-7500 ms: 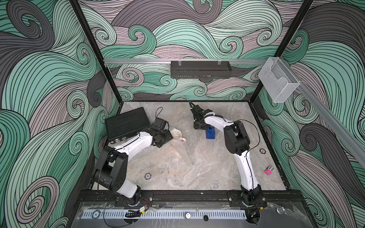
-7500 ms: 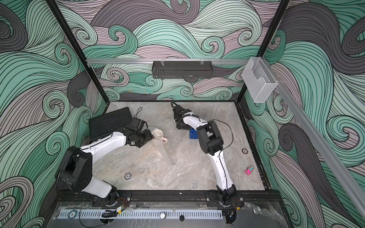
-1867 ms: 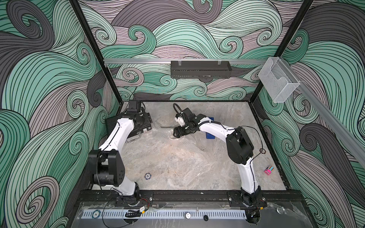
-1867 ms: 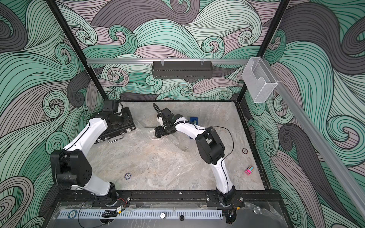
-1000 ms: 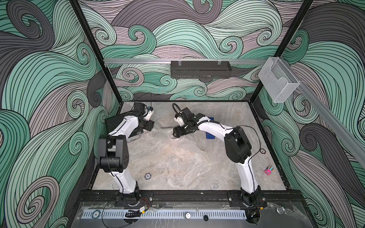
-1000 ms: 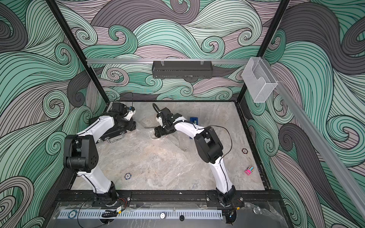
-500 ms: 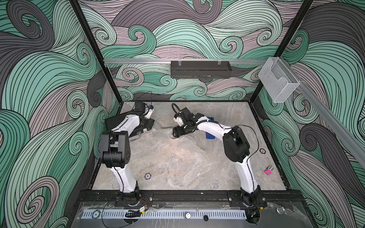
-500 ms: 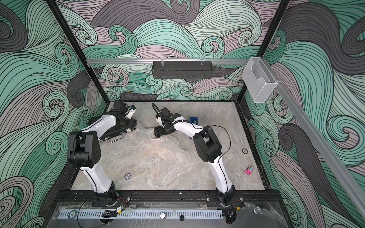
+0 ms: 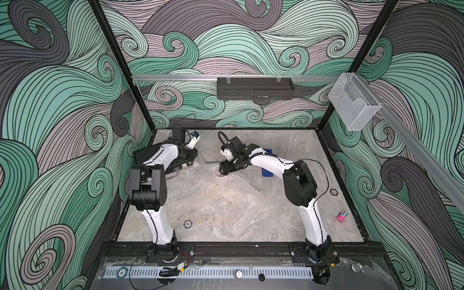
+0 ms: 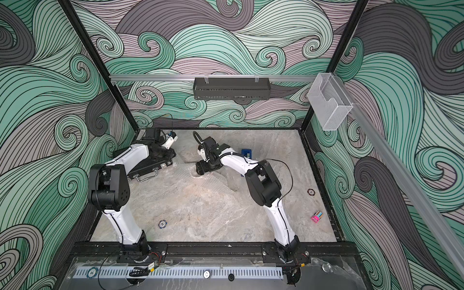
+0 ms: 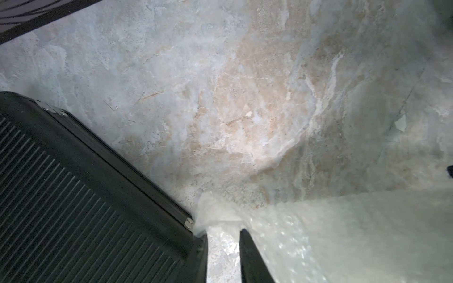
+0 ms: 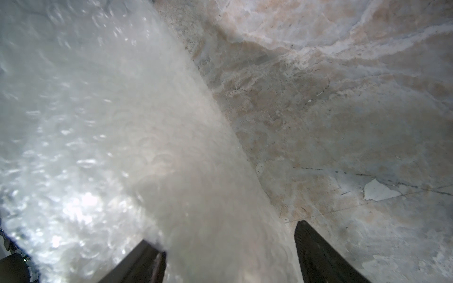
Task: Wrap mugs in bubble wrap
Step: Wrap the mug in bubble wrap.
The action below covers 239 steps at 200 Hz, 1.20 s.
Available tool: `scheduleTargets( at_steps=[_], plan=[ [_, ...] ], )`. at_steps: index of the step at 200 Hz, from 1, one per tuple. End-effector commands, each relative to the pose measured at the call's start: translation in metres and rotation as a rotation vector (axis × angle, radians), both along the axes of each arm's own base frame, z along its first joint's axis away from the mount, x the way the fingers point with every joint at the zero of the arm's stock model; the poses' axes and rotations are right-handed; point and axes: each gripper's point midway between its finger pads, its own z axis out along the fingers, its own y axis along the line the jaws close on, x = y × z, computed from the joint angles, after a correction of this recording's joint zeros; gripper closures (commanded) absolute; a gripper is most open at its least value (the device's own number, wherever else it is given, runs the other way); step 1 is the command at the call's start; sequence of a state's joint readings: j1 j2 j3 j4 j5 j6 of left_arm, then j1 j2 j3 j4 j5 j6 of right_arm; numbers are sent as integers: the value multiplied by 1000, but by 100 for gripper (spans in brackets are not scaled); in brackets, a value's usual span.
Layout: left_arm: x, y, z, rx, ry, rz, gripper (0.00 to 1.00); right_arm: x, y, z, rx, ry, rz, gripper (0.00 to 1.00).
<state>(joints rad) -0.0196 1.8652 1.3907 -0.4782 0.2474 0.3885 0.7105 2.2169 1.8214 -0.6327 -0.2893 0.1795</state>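
Note:
The bubble wrap's end by the black case lies loose near the parted fingers of my left gripper, so that gripper should close on this end next and bring it over to the mug.
The bubble wrap (image 9: 238,187) lies spread on the stone table in both top views, also (image 10: 213,184). Its far part is drawn over the mug (image 12: 201,171), which shows only as a pale pinkish hump through the wrap. My right gripper (image 12: 223,231) stands wide across that hump, one finger on each side, seen in a top view at the sheet's far edge (image 9: 222,172). My left gripper (image 11: 223,232) is parted by a narrow gap near a loose, bunched corner of the bubble wrap (image 11: 215,215), right beside the black case's corner.
A ribbed black case (image 9: 175,163) lies at the far left under my left arm. A blue tape dispenser (image 9: 266,172) sits behind my right forearm. Poker chips (image 9: 187,224) (image 9: 333,192) and a small pink item (image 9: 342,216) lie nearer the front.
My left gripper's jaws have closed from wide to narrow near the wrap's corner by the case, without gripping it. The right gripper has stayed over the mug, its jaws a touch narrower.

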Motion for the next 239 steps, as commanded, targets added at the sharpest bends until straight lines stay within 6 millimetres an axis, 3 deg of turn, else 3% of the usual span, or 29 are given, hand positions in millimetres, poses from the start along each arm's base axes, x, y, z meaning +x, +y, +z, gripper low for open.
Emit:
scheduleTargets(
  at_steps=[1,45,93,123,127,136,182,221,239],
  plan=[
    [3,-3,1,-34,7,-11,84,-6,0,-13,-33,26,23,21],
    [4,3,1,-22,11,35,100,-6,0,-14,-35,29,20,22],
    [12,10,40,-19,-119,92,100,-6,-1,-12,-32,23,21,22],
    [13,19,63,-77,-156,125,47,-7,0,-13,-30,26,26,22],
    [13,20,65,-93,-158,128,26,-7,0,-13,-29,26,25,22],
    [14,18,70,-135,-156,121,2,-7,1,-13,-28,27,27,22],
    [17,9,57,-302,-1,108,2,-7,0,-14,-32,27,30,22],
    [26,12,31,-378,199,245,11,-7,1,-14,-30,28,33,22],
    [21,15,16,-384,331,321,15,-7,1,-15,-32,29,33,22]
  ],
)
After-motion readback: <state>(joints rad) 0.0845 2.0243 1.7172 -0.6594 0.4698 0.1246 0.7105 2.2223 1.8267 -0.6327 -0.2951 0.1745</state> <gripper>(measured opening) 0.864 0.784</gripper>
